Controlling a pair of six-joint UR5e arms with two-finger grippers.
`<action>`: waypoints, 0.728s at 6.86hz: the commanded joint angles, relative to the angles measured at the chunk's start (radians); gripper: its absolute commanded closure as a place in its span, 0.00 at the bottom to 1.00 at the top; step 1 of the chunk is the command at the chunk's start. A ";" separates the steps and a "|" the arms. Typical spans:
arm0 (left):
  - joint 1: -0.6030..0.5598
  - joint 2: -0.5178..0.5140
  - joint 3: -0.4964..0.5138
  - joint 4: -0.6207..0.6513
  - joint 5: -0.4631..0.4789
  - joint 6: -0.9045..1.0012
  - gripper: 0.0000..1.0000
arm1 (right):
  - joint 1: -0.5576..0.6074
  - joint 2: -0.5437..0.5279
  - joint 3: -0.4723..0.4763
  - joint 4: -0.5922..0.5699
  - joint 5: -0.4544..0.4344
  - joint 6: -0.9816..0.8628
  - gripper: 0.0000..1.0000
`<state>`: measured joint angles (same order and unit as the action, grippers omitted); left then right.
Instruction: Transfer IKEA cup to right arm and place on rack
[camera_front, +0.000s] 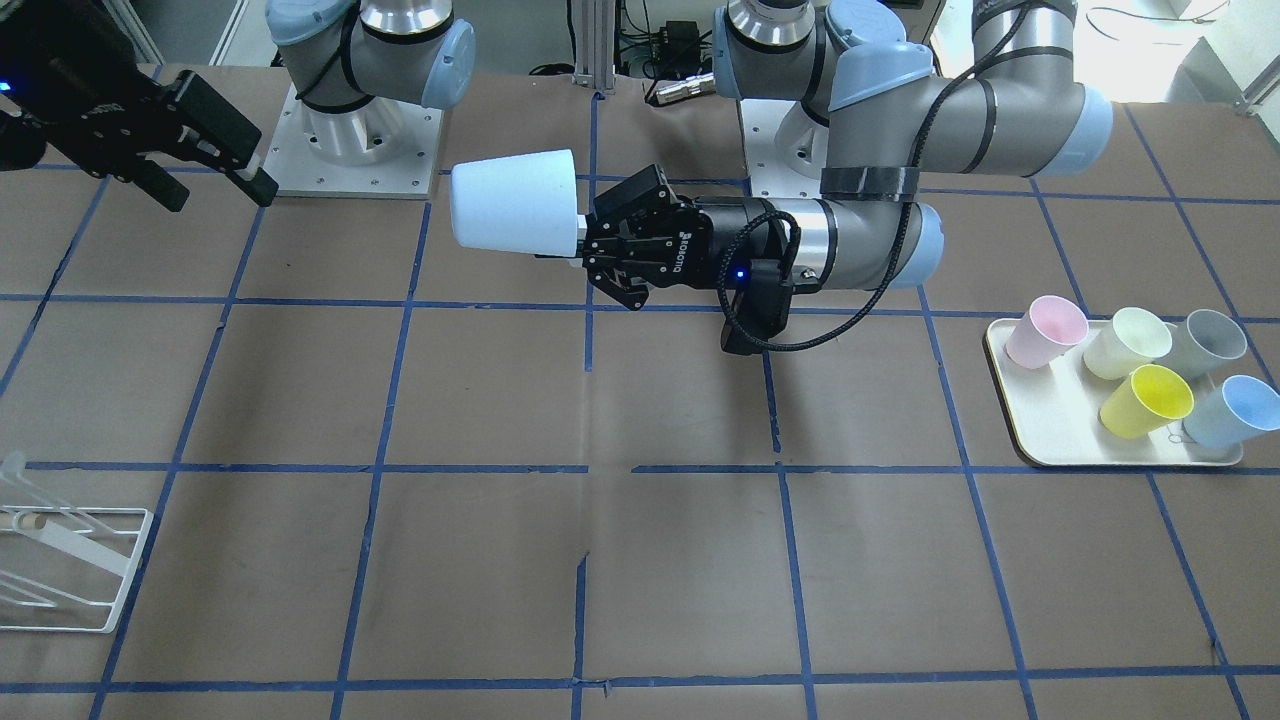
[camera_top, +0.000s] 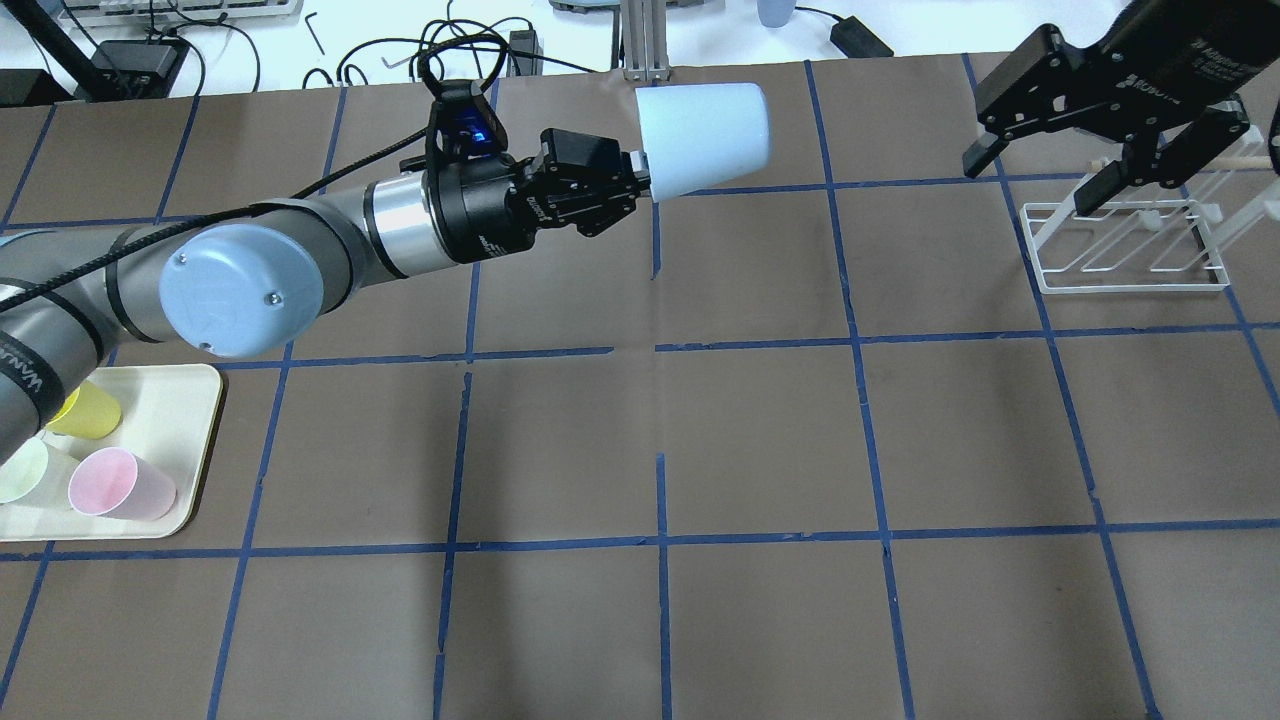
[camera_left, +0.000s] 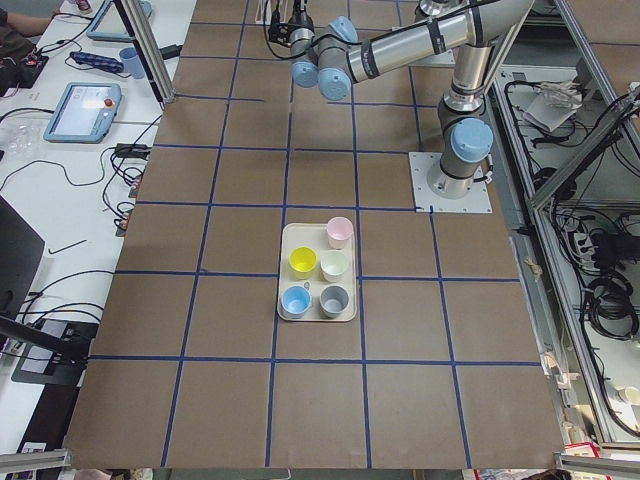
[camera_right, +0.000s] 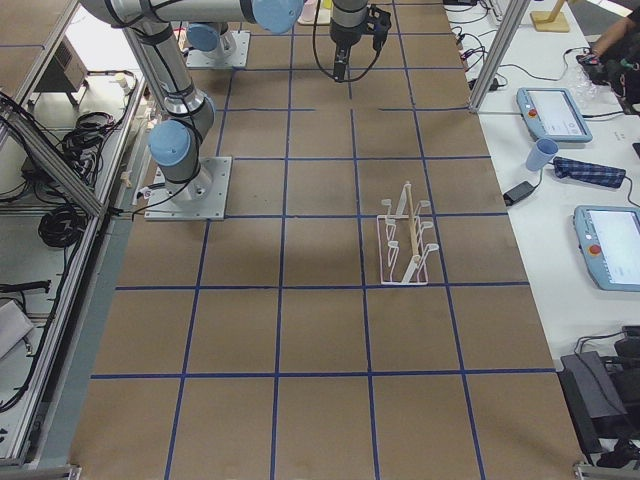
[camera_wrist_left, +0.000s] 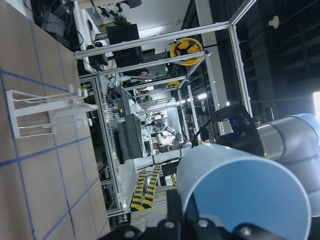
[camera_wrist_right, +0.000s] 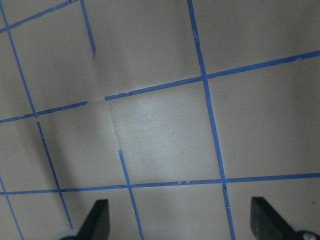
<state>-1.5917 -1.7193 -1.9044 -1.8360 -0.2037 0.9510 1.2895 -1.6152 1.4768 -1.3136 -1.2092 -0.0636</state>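
Note:
The pale blue IKEA cup's other end is held by my left gripper, so my right gripper will close on the bottom end (camera_front: 479, 205) of the cup.
The pale blue IKEA cup (camera_front: 515, 200) lies horizontal in mid-air, well above the table, held at one end by my left gripper (camera_front: 583, 238), which is shut on it. The cup shows in the overhead view (camera_top: 705, 135) with the left gripper (camera_top: 640, 172), and at the lower right of the left wrist view (camera_wrist_left: 245, 195). My right gripper (camera_front: 213, 188) is open and empty, hovering near the white wire rack (camera_top: 1130, 245) in the overhead view (camera_top: 1035, 180). Its fingertips (camera_wrist_right: 97, 217) stand wide apart over bare table. The rack also shows at the front view's left edge (camera_front: 60, 560).
A cream tray (camera_front: 1060, 445) on my left side holds a pink cup (camera_front: 1045, 332), a pale green cup (camera_front: 1127, 343), a grey cup (camera_front: 1208, 343), a yellow cup (camera_front: 1147, 400) and a second pale blue cup (camera_front: 1232, 412). Brown table has blue tape lines.

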 joint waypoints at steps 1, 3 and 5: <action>-0.068 0.000 -0.030 0.041 -0.102 0.009 1.00 | -0.122 0.000 -0.001 0.121 0.173 -0.013 0.00; -0.103 -0.011 -0.030 0.046 -0.140 0.022 1.00 | -0.182 0.000 0.002 0.297 0.366 -0.067 0.00; -0.119 -0.016 -0.028 0.047 -0.158 0.023 1.00 | -0.190 0.000 0.008 0.438 0.515 -0.068 0.00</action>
<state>-1.7008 -1.7310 -1.9338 -1.7901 -0.3528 0.9724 1.1062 -1.6153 1.4828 -0.9661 -0.7890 -0.1277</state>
